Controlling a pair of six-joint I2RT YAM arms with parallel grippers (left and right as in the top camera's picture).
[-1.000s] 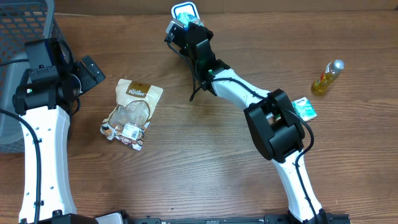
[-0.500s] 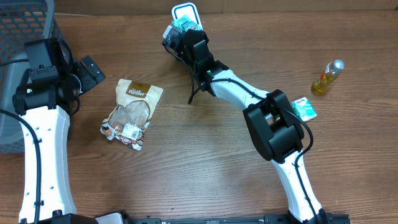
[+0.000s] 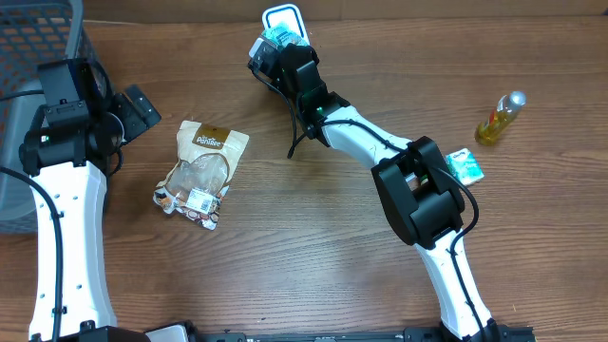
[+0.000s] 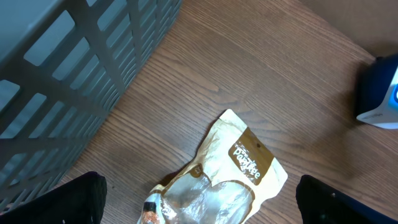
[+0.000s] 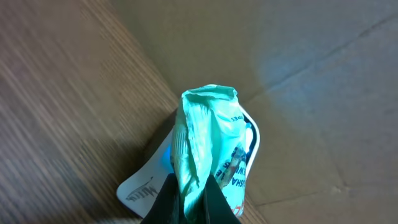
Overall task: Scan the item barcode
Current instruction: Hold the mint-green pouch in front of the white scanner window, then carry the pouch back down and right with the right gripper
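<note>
I need to use my right gripper to put the crumpled mint-green packet down on the bare table [image 3: 339,183] between the snack bag and the other green packet.
My right gripper [image 5: 191,208] is shut on a crumpled mint-green packet [image 5: 208,137], pinching its lower end. The packet hangs just over the white barcode scanner [image 5: 143,190], whose blue light glows beside it. In the overhead view the green packet [image 3: 276,36] and right gripper [image 3: 269,49] sit at the table's far edge, right in front of the scanner [image 3: 283,14]. My left gripper [image 4: 205,202] is open, its black fingers [image 4: 81,199] wide apart above a brown-and-clear snack bag [image 4: 217,180] lying flat on the table.
A grey slatted basket [image 3: 28,57] stands at the far left, close to my left gripper [image 3: 142,109]. The snack bag [image 3: 201,174] lies left of centre. A yellow bottle [image 3: 500,118] and another green packet [image 3: 465,167] lie at the right. A cardboard wall [image 5: 298,93] rises behind the scanner.
My right gripper has shifted slightly down and toward the front with the green packet. The left arm has not moved.
</note>
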